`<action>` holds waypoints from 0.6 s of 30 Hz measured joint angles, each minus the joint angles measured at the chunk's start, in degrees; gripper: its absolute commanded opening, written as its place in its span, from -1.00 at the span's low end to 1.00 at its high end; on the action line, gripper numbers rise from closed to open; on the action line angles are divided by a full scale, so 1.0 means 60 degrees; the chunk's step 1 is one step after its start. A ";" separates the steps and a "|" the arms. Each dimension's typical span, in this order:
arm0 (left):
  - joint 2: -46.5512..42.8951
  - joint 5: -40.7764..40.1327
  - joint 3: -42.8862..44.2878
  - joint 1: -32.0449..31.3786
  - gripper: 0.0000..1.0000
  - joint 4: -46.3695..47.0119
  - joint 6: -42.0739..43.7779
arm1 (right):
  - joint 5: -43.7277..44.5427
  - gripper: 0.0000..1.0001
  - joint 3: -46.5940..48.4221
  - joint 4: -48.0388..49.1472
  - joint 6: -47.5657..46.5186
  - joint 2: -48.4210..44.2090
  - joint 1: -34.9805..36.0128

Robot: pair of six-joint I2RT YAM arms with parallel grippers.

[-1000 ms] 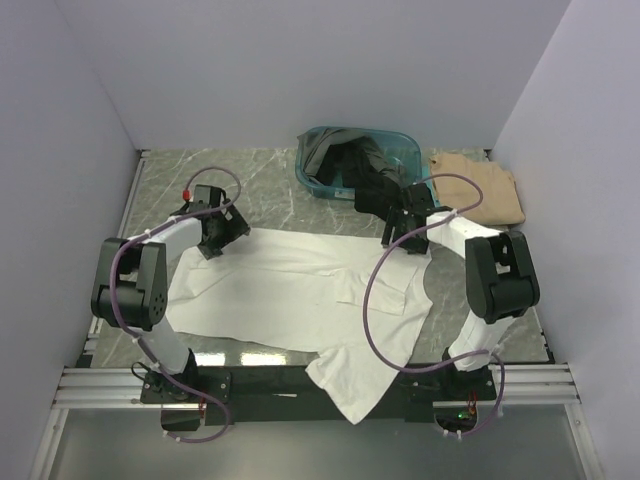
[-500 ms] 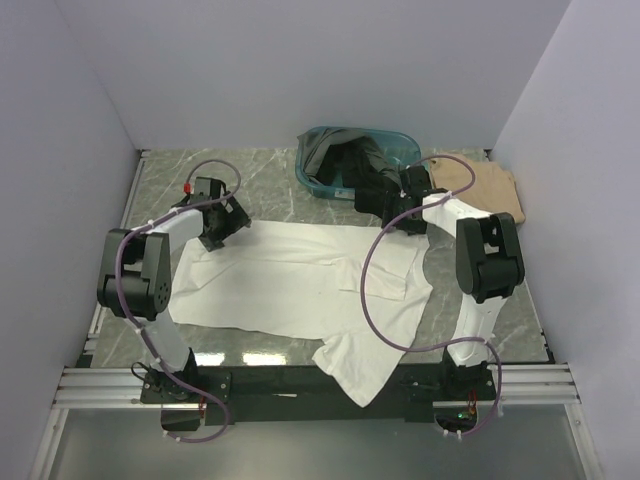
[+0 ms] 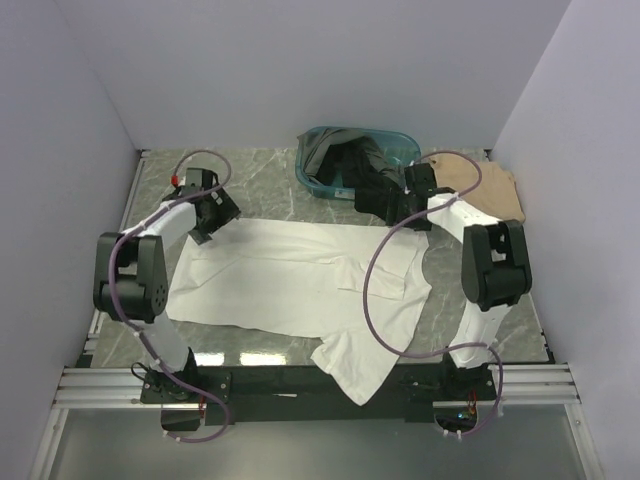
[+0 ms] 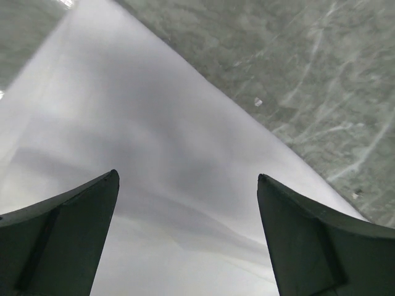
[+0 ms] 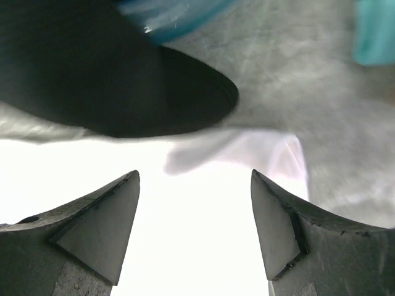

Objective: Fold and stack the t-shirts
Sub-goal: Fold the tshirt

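Note:
I need to close my left gripper on the white t-shirt's near corner [image 3: 172,315], at the end of the t-shirt away from its part that hangs over the table's front edge.
A large white t-shirt [image 3: 300,280] lies spread on the marble table, with one part hanging over the front edge. My left gripper [image 3: 208,213] is at its far left corner. In the left wrist view the left gripper [image 4: 187,177] is open over white cloth [image 4: 142,154]. My right gripper [image 3: 407,210] is at the shirt's far right corner. In the right wrist view it [image 5: 194,174] is open over white cloth [image 5: 191,234], next to a black shirt [image 5: 117,80]. A tan shirt [image 3: 492,185] lies at the back right. Dark shirts [image 3: 355,165] fill the basket.
A teal plastic basket [image 3: 405,150] stands at the back centre, with a black shirt spilling over its near rim toward my right gripper. Bare marble table [image 3: 260,185] shows behind the white shirt. Walls close in on the left, right and back.
Both grippers have moved toward the back of the table. The white shirt has slid back with them, so less of it hangs over the front edge.

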 measured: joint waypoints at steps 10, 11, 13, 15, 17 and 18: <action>-0.4229 -0.2310 -0.1559 0.0204 0.99 -0.1402 -0.1916 | 0.0117 0.61 -0.1705 0.0040 0.0794 -0.3238 0.0004; -0.4524 -0.2539 -0.1916 0.0251 0.99 -0.1665 -0.2208 | 0.0113 0.62 -0.1985 0.0069 0.0918 -0.3574 0.0011; -0.4947 -0.2969 -0.2714 0.0328 0.99 -0.2251 -0.2834 | 0.0084 0.63 -0.2521 0.0109 0.1224 -0.4211 0.0033; -0.5253 -0.3249 -0.3548 0.0452 0.99 -0.2765 -0.3395 | -0.0044 0.64 -0.2987 0.0219 0.1450 -0.4809 0.0047; -0.5654 -0.3366 -0.4350 0.0597 0.99 -0.3060 -0.3785 | -0.0153 0.65 -0.3402 0.0299 0.1639 -0.5428 0.0047; -0.5978 -0.3402 -0.4805 0.0750 0.99 -0.3264 -0.3971 | -0.0211 0.65 -0.3508 0.0302 0.1723 -0.5657 0.0047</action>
